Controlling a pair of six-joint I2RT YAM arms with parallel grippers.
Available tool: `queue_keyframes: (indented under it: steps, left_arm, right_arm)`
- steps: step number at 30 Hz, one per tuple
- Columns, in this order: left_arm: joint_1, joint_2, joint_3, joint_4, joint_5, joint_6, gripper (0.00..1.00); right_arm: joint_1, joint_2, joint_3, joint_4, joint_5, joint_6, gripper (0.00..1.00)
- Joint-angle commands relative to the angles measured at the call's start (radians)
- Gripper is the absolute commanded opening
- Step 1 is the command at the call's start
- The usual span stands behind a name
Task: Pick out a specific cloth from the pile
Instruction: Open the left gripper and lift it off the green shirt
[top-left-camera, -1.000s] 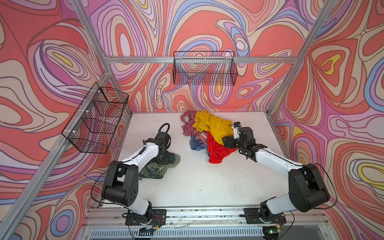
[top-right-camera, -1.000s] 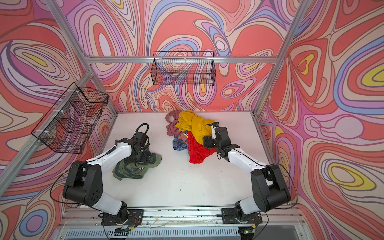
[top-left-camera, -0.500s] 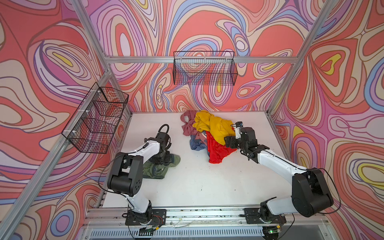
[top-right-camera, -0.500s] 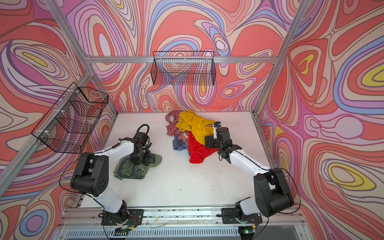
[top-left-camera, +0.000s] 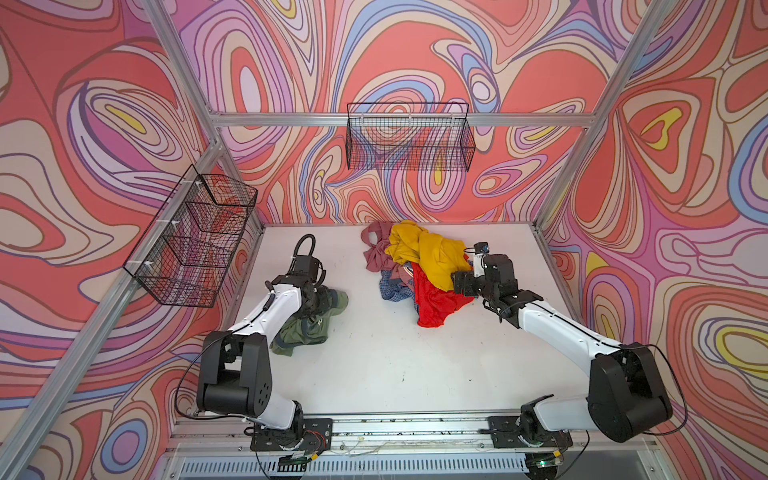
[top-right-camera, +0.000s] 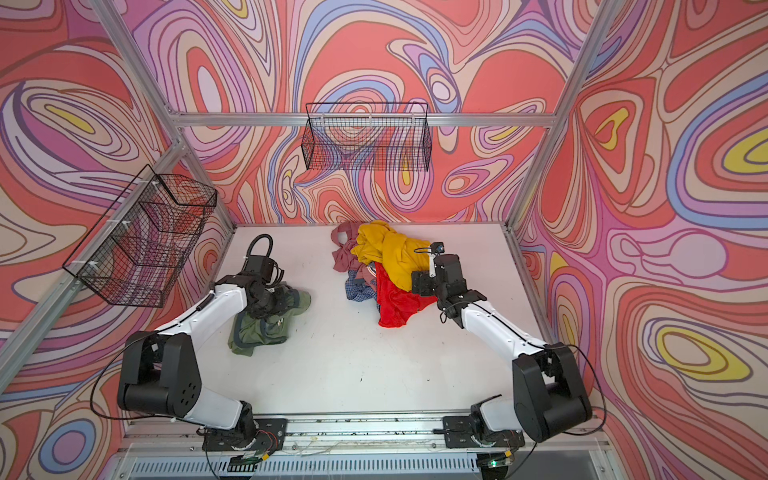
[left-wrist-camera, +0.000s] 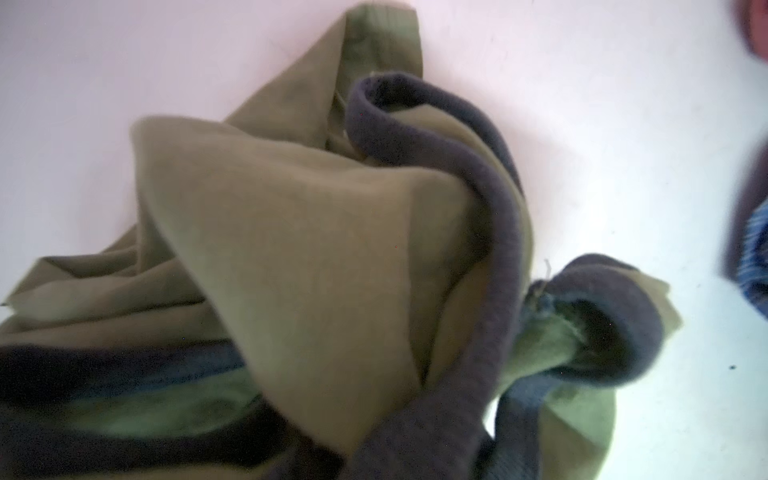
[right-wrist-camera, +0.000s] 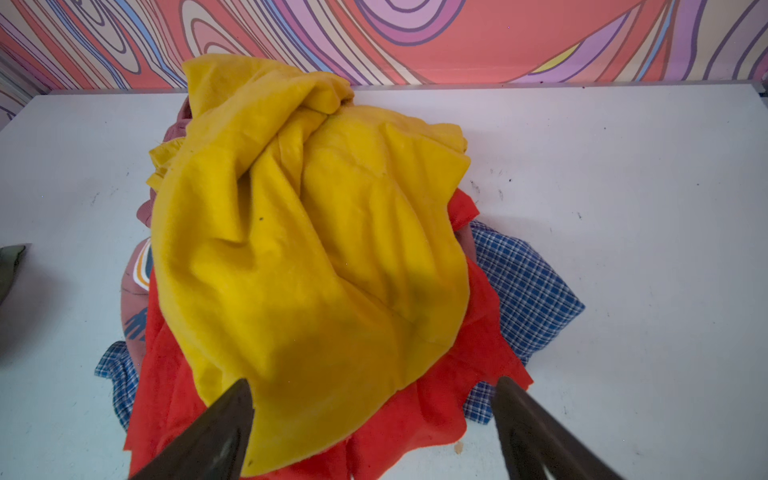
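Note:
Next, my left gripper lets go of the olive-green cloth on the white table (top-left-camera: 308, 286), across from the blue checked garment, nearer the back wall.
The cloth (top-left-camera: 309, 328) (top-right-camera: 266, 328) is an olive-green garment with grey-blue trim, crumpled on the white table left of the pile. My left gripper (top-left-camera: 320, 301) (top-right-camera: 276, 303) is pressed down into its far end. In the left wrist view the cloth (left-wrist-camera: 311, 249) fills about half the frame, its folds gathered toward the jaws and hiding the fingers. The pile (top-left-camera: 419, 266) (top-right-camera: 386, 266) (right-wrist-camera: 311, 249) has a mustard-yellow garment on top of red, pink and blue checked ones. My right gripper (top-left-camera: 457, 286) (top-right-camera: 417, 284) (right-wrist-camera: 374, 384) is open, its fingers astride the pile's right edge and holding nothing.
A wire basket (top-left-camera: 409, 137) hangs on the back wall and a second wire basket (top-left-camera: 195, 241) on the left wall. Aluminium frame posts stand at the table's corners. Bare white table (top-left-camera: 395, 374) lies between the cloth, the pile and the front rail.
The left gripper, open over the olive cloth a second ago, has closed into it, and its arm has shifted a little. The right arm has hardly moved.

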Motion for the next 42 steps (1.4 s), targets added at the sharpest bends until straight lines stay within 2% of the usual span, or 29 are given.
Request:
queue_keyframes:
  steps: [1, 10, 15, 18, 23, 27, 33, 36, 42]
  left_arm:
    - [0.035, -0.004, 0.078, 0.038, -0.025, -0.003, 0.00]
    - [0.060, 0.234, 0.353, 0.020, -0.010, 0.095, 0.00]
    - [0.060, 0.379, 0.485, -0.029, -0.115, 0.147, 0.00]
    - [0.060, 0.438, 0.512, -0.026, -0.135, 0.162, 0.00]
    - [0.060, 0.515, 0.542, -0.010, -0.090, 0.168, 0.00]
    - [0.060, 0.586, 0.597, -0.055, -0.114, 0.159, 0.00]
    - [0.061, 0.634, 0.604, -0.069, -0.135, 0.157, 0.00]
    - [0.061, 0.648, 0.602, -0.072, -0.136, 0.155, 0.15]
    - [0.061, 0.617, 0.582, -0.058, -0.107, 0.138, 0.51]
  right_arm:
    - [-0.006, -0.027, -0.002, -0.007, 0.013, -0.007, 0.92]
    - [-0.007, -0.056, -0.001, -0.034, 0.035, -0.015, 0.92]
    - [-0.006, -0.078, -0.002, -0.051, 0.052, -0.019, 0.93]
    - [-0.006, -0.090, -0.003, -0.059, 0.067, -0.022, 0.92]
    - [-0.006, -0.092, 0.002, -0.074, 0.073, -0.022, 0.93]
    - [-0.006, -0.094, 0.009, -0.081, 0.076, -0.022, 0.93]
    - [-0.006, -0.097, 0.012, -0.098, 0.084, -0.024, 0.93]
    - [-0.006, -0.106, 0.013, -0.105, 0.096, -0.031, 0.93]
    - [-0.006, -0.108, 0.004, -0.088, 0.101, -0.053, 0.94]
